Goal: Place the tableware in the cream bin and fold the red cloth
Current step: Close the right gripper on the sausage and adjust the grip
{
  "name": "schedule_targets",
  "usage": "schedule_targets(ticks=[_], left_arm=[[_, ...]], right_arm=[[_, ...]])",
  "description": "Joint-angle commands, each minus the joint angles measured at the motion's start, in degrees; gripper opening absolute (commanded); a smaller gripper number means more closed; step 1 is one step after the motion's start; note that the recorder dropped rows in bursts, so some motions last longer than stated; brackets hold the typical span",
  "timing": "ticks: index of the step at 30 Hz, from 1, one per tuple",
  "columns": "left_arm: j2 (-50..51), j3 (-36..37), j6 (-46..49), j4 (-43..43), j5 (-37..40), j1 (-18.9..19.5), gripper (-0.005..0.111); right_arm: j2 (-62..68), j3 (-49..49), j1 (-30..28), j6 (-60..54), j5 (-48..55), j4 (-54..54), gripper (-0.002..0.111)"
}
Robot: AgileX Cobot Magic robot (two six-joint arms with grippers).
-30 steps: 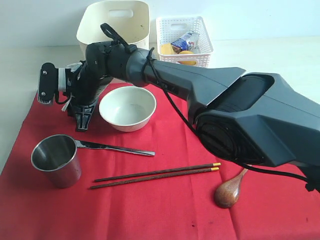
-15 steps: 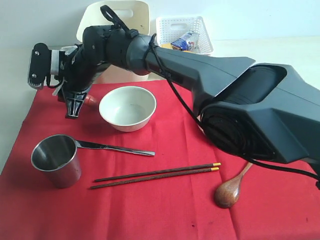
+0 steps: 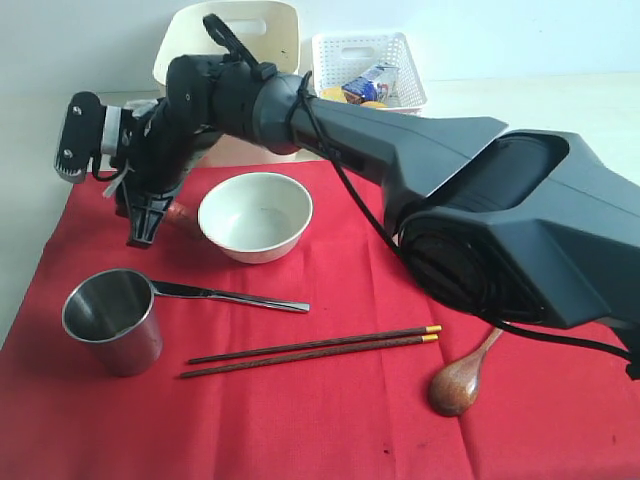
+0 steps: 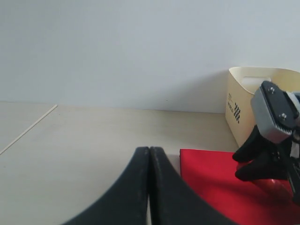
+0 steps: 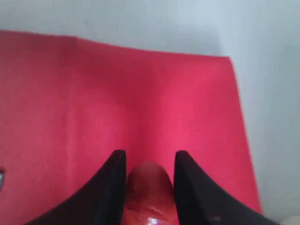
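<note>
I pinch the red sausage's tip with my right gripper, so next I open, shift toward the bowl and grip its middle (image 3: pixel 182 218) before carrying it to the white basket.
My right gripper (image 3: pixel 141 232) reaches across to the far left corner of the red cloth (image 3: pixel 330 420), just left of the cream bowl (image 3: pixel 255 213). In the right wrist view the right gripper (image 5: pixel 150 157) is shut on a glossy red sausage (image 5: pixel 149 197); a bit of the sausage (image 3: pixel 185 214) shows beside the bowl. Steel cup (image 3: pixel 112 320), knife (image 3: pixel 235 297), chopsticks (image 3: pixel 315 348) and wooden spoon (image 3: pixel 460 380) lie on the cloth. The cream bin (image 3: pixel 235 30) stands behind. My left gripper (image 4: pixel 149 154) is shut and empty over bare table.
A white perforated basket (image 3: pixel 368 50) holding a milk carton and yellow food stands right of the cream bin. The right arm's black body spans the right half of the exterior view. The left wrist view shows the cream bin (image 4: pixel 262 93) and the cloth's corner (image 4: pixel 211 183).
The right gripper rose off the cloth and shifted left, carrying the red sausage; in the last half second it dipped slightly. The tableware has not moved.
</note>
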Motion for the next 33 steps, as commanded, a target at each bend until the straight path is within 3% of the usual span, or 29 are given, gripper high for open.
schedule_targets(ticks=[1,21,24,33], left_arm=[[-0.3,0.1,0.2,0.4,-0.1,0.1,0.0],[-0.3,0.1,0.2,0.4,-0.1,0.1,0.0],[-0.3,0.1,0.2,0.4,-0.1,0.1,0.0],[-0.3,0.1,0.2,0.4,-0.1,0.1,0.0]], right_arm=[[1.3,-0.2,-0.1,0.7,1.8,-1.6,0.0],[2.3,-0.2,-0.1,2.4,-1.3,-1.8,0.001],[2.2,-0.2,-0.1,5.2,-1.9,-1.8,0.011],[1.7,-0.2,-0.1,6.8,0.0,-2.1,0.064]])
